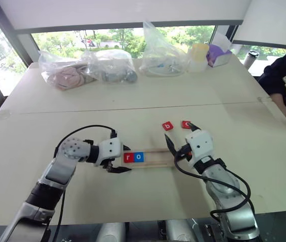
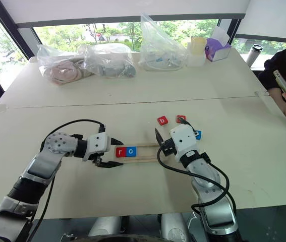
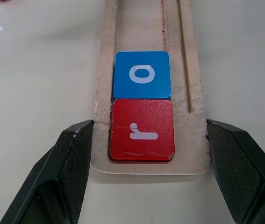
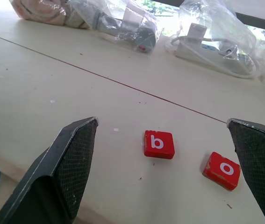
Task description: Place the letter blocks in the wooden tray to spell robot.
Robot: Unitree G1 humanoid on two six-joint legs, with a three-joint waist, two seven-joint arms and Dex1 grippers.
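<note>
Next, I close my right gripper on the opposite sides of the red b block (image 1: pixel 167 126) (image 4: pixel 159 144), because b comes after r and o in robot.
The wooden tray (image 1: pixel 158 157) lies across the table in front of me. In its left end sit a red r block (image 3: pixel 141 130) and, beside it, a blue o block (image 3: pixel 141 74). My left gripper (image 3: pixel 150 123) is open, one finger on each side of that end; whether they touch the rim I cannot tell. Just beyond the tray's right end hovers my right gripper (image 4: pixel 161 121), open and empty. Past it on the tabletop lie a red b block (image 4: pixel 159 143) and a red o block (image 4: pixel 222 170). A blue block (image 2: pixel 197 134) peeks out beside the right wrist, its letter hidden.
Along the table's far edge stand several clear plastic bags (image 1: pixel 107 68) of items, a pale cup (image 1: pixel 199 53) and a purple tissue box (image 1: pixel 218 54). A seated person (image 1: pixel 284 80) holding a phone is at the right edge. A seam (image 1: pixel 132 108) crosses the tabletop.
</note>
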